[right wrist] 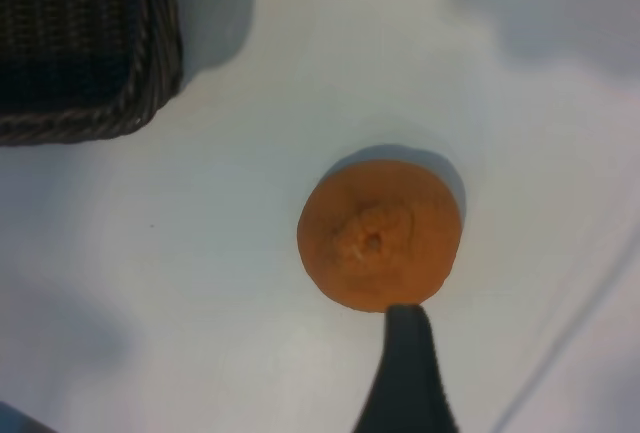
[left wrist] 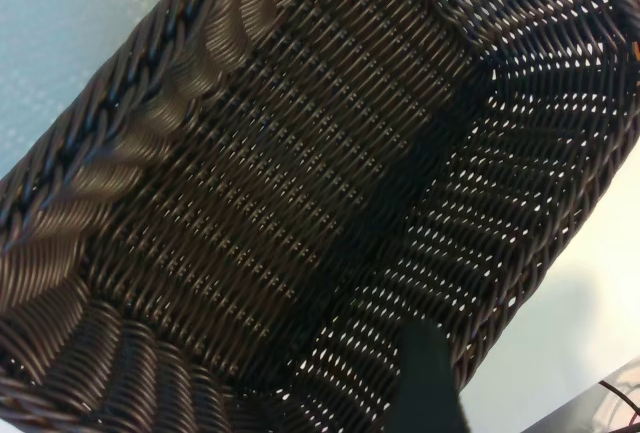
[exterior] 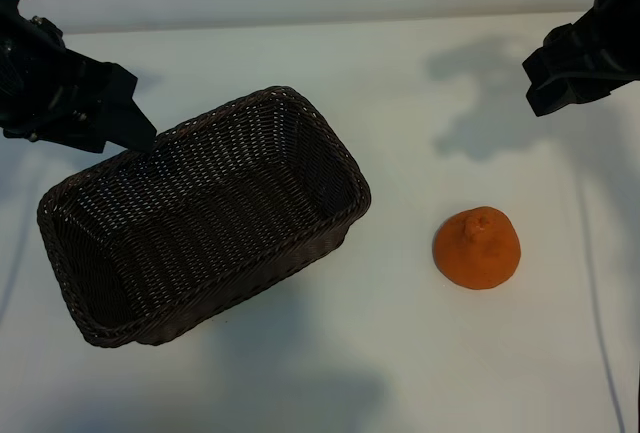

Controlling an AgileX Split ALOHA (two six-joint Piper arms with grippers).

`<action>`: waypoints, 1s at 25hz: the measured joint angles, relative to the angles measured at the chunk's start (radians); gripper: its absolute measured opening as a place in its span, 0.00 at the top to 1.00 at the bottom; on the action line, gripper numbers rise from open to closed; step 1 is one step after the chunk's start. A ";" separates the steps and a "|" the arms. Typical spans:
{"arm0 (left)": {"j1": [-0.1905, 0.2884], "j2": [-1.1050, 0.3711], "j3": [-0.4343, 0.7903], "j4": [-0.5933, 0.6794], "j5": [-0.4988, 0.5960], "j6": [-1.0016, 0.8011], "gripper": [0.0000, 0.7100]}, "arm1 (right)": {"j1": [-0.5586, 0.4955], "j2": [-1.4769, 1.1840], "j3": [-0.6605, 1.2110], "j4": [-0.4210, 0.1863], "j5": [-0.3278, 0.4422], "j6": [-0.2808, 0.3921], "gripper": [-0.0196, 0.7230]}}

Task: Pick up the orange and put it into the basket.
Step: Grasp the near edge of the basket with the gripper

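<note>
Next, my left gripper closes on the rim of the basket's short side point(exterior: 46, 228) that is farthest from the orange, near the far corner of the basket.
The orange point(exterior: 477, 249) sits on the white table right of centre, its knobby neck pointing up. The dark-brown wicker basket point(exterior: 230, 105) lies slantwise at the left with nothing in it. My right gripper point(exterior: 560, 78) hangs high at the far right, open and holding nothing. In the right wrist view one black finger point(right wrist: 405, 373) points at the orange point(right wrist: 380, 235) from above, well clear of it. My left gripper point(exterior: 128, 123) hovers open over the basket's far left rim. One of its fingers point(left wrist: 430, 383) shows above the woven basket point(left wrist: 520, 153).
A corner of the basket point(right wrist: 165, 53) shows in the right wrist view, away from the orange. Bare white table point(exterior: 400, 353) surrounds the orange. Arm shadows fall on the table behind it.
</note>
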State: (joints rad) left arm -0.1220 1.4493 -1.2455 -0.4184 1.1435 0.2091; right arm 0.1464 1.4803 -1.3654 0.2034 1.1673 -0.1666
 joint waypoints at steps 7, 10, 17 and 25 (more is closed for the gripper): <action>0.000 0.000 0.000 0.000 0.005 -0.001 0.23 | 0.000 0.000 0.000 0.000 0.000 0.000 0.27; 0.000 0.000 0.000 0.000 0.023 -0.002 0.23 | 0.000 0.000 0.000 0.000 0.000 0.000 0.27; 0.000 -0.062 0.001 0.089 0.032 -0.105 0.23 | 0.000 0.000 0.000 0.000 0.000 0.000 0.27; 0.000 -0.179 0.001 0.397 0.032 -0.397 0.23 | 0.000 0.000 0.000 0.001 0.000 0.000 0.27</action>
State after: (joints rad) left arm -0.1220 1.2703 -1.2444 -0.0212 1.1754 -0.1881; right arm 0.1464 1.4803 -1.3654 0.2047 1.1673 -0.1666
